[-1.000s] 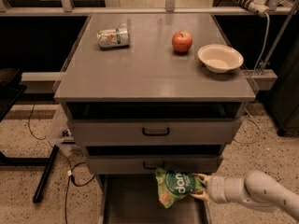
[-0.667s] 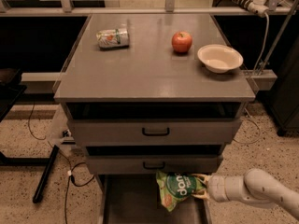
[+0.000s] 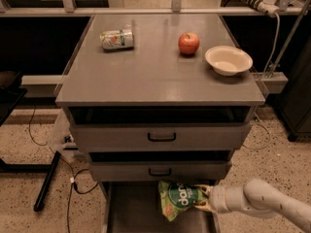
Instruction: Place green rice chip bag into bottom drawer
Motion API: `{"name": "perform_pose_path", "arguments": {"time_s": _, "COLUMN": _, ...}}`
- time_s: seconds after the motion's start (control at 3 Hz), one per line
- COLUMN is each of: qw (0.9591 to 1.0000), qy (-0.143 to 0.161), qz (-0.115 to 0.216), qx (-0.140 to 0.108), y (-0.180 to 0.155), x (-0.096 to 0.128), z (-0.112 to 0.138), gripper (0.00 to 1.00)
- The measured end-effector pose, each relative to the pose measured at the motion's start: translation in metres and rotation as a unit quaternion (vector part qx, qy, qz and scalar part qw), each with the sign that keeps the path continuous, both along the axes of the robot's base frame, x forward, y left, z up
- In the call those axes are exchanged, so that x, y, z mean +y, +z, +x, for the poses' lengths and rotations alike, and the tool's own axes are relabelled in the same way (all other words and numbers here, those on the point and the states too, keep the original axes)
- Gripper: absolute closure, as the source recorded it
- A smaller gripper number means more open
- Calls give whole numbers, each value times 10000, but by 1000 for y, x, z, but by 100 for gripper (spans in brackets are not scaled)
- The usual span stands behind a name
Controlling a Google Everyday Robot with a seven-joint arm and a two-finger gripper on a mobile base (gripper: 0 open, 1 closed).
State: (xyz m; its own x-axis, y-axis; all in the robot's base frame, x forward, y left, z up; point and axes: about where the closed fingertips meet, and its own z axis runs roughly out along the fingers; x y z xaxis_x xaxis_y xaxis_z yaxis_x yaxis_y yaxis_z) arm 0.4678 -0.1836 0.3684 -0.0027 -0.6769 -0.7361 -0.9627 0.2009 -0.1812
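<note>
I need to release the green rice chip bag, now hanging just above the open bottom drawer, on the grey bottom of the open bottom drawer (image 3: 167,215), near the drawer's middle.
The green rice chip bag (image 3: 179,199) is a light-green pouch with a dark green round logo. It hangs tilted just above the open bottom drawer (image 3: 131,208), near the drawer's right side. My gripper (image 3: 203,201) reaches in from the lower right on a white arm and is shut on the bag's right edge. The drawer is pulled out below the two closed grey drawers, and its flat grey floor shows to the left of the bag.
On the cabinet top (image 3: 155,76) lie a small green-and-white can (image 3: 117,39), a red apple (image 3: 188,43) and a white bowl (image 3: 228,60). Two closed drawers with black handles (image 3: 161,137) sit above. Cables (image 3: 73,178) lie on the floor at left.
The bag and my gripper have shifted slightly left and a little lower over the bottom drawer. Nothing else moved.
</note>
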Motion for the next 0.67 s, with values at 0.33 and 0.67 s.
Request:
{"name": "perform_pose_path", "arguments": {"time_s": 0.33, "qw": 9951, "qy": -609, "qz": -101, "qx": 766, "y": -68, "x": 17, "z": -14, "gripper": 100}}
{"name": "perform_pose_path", "arguments": {"time_s": 0.67, "qw": 9868, "qy": -1173, "qz": -265, "qx": 1089, "y": -118, "x": 26, "z": -20, "gripper": 100}}
